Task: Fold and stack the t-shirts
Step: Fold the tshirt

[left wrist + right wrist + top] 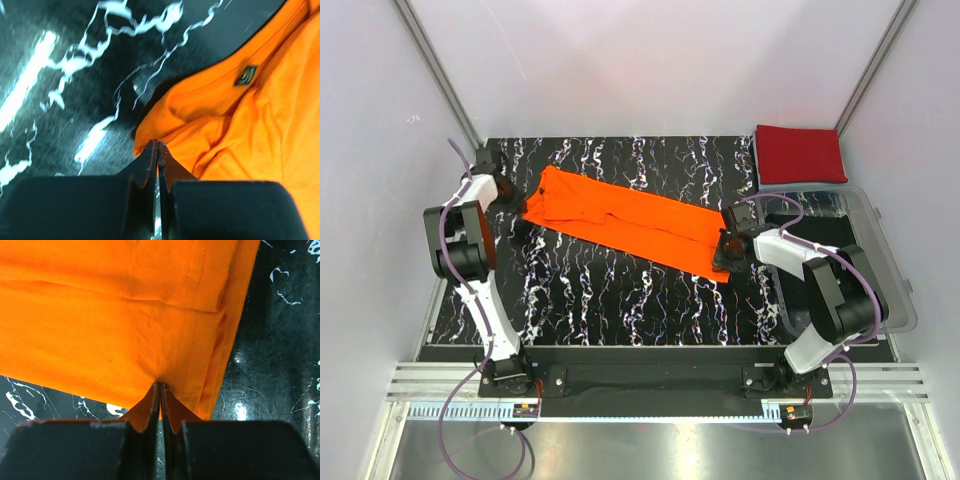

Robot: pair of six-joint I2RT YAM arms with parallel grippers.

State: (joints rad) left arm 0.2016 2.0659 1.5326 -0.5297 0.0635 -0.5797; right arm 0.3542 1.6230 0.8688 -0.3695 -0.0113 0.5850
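My left gripper is pinching a bunched fold in from the orange t-shirt's collar edge, so next I open it, back away and pinch the collar's outermost corner (141, 144).
A bright orange t-shirt (630, 225), folded into a long strip, lies slanted across the black marbled table (620, 300). My left gripper (525, 210) is at its collar end. In the left wrist view the jaws (157, 144) are pressed together on a bunched fold of the orange cloth (250, 125), near the neck label (246, 75). My right gripper (725, 255) is at the hem end. Its jaws (160, 385) are shut with a pinch of the orange t-shirt (125, 315) between them. A deep red t-shirt (798, 153) lies folded at the back right corner.
A clear plastic bin (890, 270) stands along the table's right side, right next to my right arm. White walls with metal posts enclose the back and sides. A metal rail (650, 385) runs along the near edge at the arm bases.
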